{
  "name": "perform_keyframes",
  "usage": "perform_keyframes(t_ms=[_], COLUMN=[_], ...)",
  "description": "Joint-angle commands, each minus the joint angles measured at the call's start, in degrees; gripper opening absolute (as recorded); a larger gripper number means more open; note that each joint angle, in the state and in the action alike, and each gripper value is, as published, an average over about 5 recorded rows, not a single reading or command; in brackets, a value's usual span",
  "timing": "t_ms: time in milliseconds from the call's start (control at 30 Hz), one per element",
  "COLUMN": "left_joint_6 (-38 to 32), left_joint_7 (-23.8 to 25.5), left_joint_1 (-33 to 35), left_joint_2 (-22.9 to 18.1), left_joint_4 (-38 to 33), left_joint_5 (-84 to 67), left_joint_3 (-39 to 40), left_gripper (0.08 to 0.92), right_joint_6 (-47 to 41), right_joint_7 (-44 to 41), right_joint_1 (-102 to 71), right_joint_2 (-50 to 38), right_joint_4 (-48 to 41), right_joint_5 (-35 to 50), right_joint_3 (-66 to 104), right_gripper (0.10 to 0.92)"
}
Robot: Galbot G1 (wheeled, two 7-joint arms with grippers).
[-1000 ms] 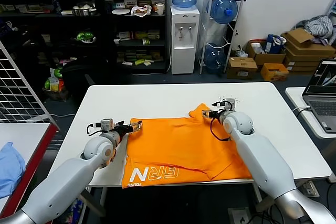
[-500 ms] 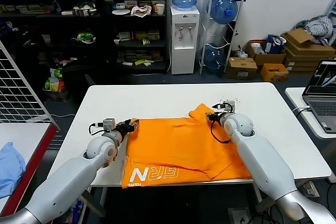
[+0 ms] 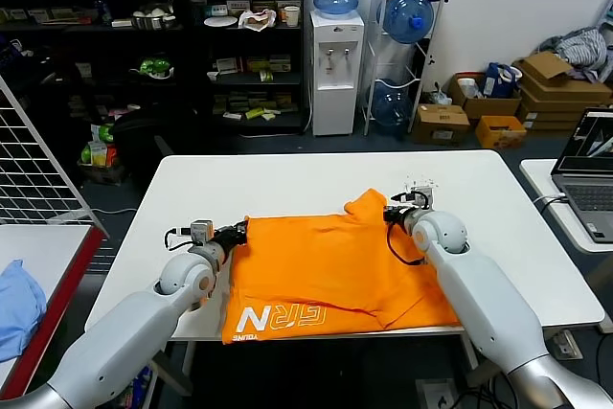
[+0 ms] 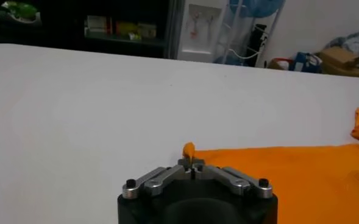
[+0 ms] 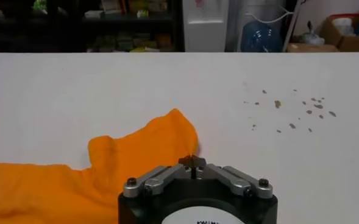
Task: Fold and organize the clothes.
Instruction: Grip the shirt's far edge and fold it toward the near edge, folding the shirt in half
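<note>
The left gripper needs to release the T-shirt's far corner on the orange fabric (image 3: 236,291) just beyond the white letter N.
The orange T-shirt (image 3: 330,270) lies spread on the white table (image 3: 287,179), its white lettering (image 3: 283,317) at the near edge. My left gripper (image 3: 243,230) is at the shirt's far left corner, shut on a small tuft of orange fabric (image 4: 188,150) that sticks up past the closed jaws (image 4: 191,165). My right gripper (image 3: 389,211) sits at the far right corner, where the cloth bunches up (image 5: 142,149). Its jaws (image 5: 192,162) are shut on the edge of the fabric there.
Small dark specks (image 5: 295,109) mark the table beyond the right gripper. A laptop (image 3: 592,179) stands on a side table to the right. A light blue cloth (image 3: 17,306) lies on the table at the left, beside a wire rack (image 3: 38,174).
Both grippers have gone from open to shut on the shirt's far corners. The left one edged slightly toward the shirt; the right corner is bunched about as before.
</note>
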Motion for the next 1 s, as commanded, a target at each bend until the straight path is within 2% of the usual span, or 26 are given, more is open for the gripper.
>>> perform_keyframes(t_ms=[33,500,1000], left_joint_6=[-1.4,-0.1,0.5], left_joint_7=[-0.6,-3.2,-5.0], left_joint_1=[1.7,12.3,23.7], left_joint_2=[1.5,6.5,12.3], left_joint_4=[-4.5,-22.1,-34.1], left_joint_5=[1.3,-1.4,-0.6], left_joint_3=[-1.6,-7.6,-11.5], left_gripper=[0.091,0.091,0.091], right_joint_6=[3.3,2.8,-1.5], right_joint_7=[-0.6,0.7,4.6], right_joint_1=[-3.6,-24.3,-35.3], right_joint_2=[-1.7,-11.5,-15.3], right_joint_4=[5.8,28.3,39.9], right_joint_5=[0.4,5.3,10.0], right_joint_3=[2.2,12.5,19.0], right_gripper=[0.122,0.122,0.122])
